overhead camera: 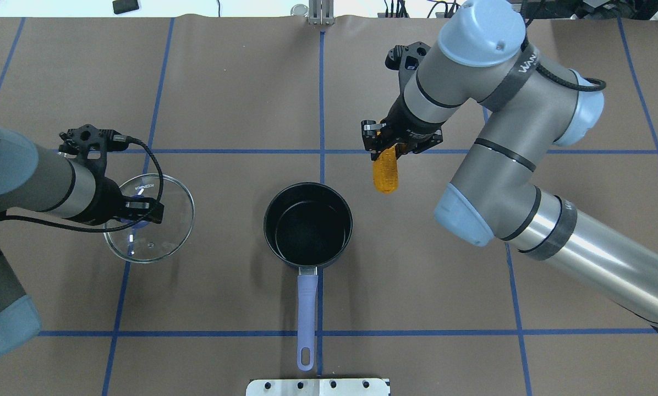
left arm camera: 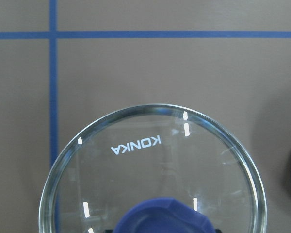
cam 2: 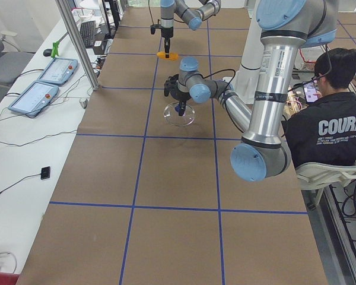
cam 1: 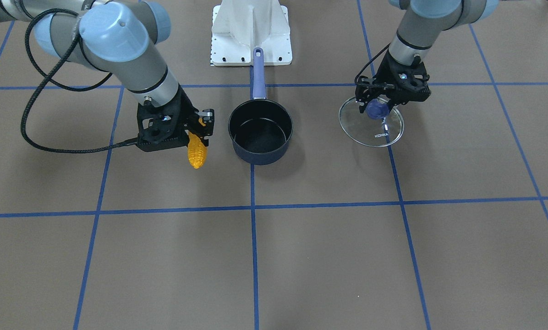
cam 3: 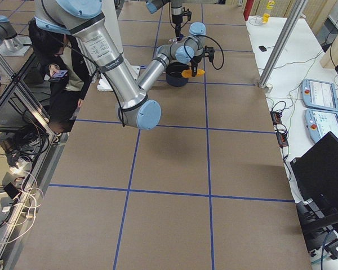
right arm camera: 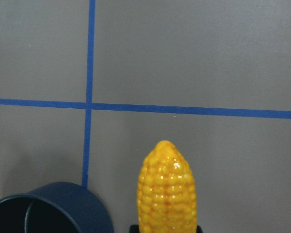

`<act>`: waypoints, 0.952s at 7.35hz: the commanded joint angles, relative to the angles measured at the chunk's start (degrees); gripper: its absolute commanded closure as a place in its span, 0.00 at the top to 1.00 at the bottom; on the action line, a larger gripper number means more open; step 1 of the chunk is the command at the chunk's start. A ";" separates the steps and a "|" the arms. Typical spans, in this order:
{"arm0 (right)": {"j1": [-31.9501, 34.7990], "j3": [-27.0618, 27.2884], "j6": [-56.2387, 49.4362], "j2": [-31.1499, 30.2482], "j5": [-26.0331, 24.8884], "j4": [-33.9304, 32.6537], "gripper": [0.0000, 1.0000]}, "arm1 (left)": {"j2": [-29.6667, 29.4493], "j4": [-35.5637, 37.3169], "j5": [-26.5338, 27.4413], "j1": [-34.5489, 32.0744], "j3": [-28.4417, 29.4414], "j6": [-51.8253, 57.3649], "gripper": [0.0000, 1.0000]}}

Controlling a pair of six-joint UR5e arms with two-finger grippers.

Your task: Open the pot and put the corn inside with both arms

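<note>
My right gripper should release the orange-yellow corn from above, so that it drops into the open dark blue pot [cam 1: 260,140] [right arm camera: 31,223]. The corn is still held beside the pot.
The dark blue pot [cam 1: 255,158] stands open and empty at the table's middle [overhead camera: 307,228], its long handle [overhead camera: 306,308] pointing toward the robot base. My left gripper [overhead camera: 136,213] is shut on the blue knob of the clear glass lid [overhead camera: 169,203] and holds it off to the pot's side [cam 1: 384,133]; the "KONKA" lettering shows in the left wrist view [left arm camera: 136,144]. My right gripper [overhead camera: 385,149] is shut on the orange-yellow corn [overhead camera: 385,173], held above the table beside the pot [cam 1: 197,153]. In the right wrist view the corn [right arm camera: 167,189] sits right of the pot's rim [right arm camera: 48,208].
The white base plate [cam 1: 251,32] sits just behind the pot handle. Blue tape lines grid the brown table. A seated operator [cam 2: 332,124] is beside the robot. Tablets [cam 2: 47,71] lie on the white side bench.
</note>
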 commanded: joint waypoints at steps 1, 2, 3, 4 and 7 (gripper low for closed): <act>-4.54 -1.00 4.56 4.79 -3.99 -2.17 0.13 | 5.52 -5.01 -2.33 -3.12 1.21 4.79 0.41; -6.04 -1.96 6.24 6.29 -4.88 -2.18 0.13 | 7.98 -8.69 -2.33 -3.22 2.36 5.24 0.41; -7.53 -5.19 6.69 9.00 -6.98 -2.09 0.13 | 10.87 -12.82 -2.33 -3.66 2.98 6.12 0.41; -8.85 -8.71 7.83 11.90 -8.48 -2.00 0.13 | 12.21 -13.90 -2.51 -4.10 2.98 6.73 0.41; -12.72 -9.71 9.15 12.28 -11.12 -1.65 0.13 | 13.70 -14.00 -6.46 -7.34 2.81 9.27 0.41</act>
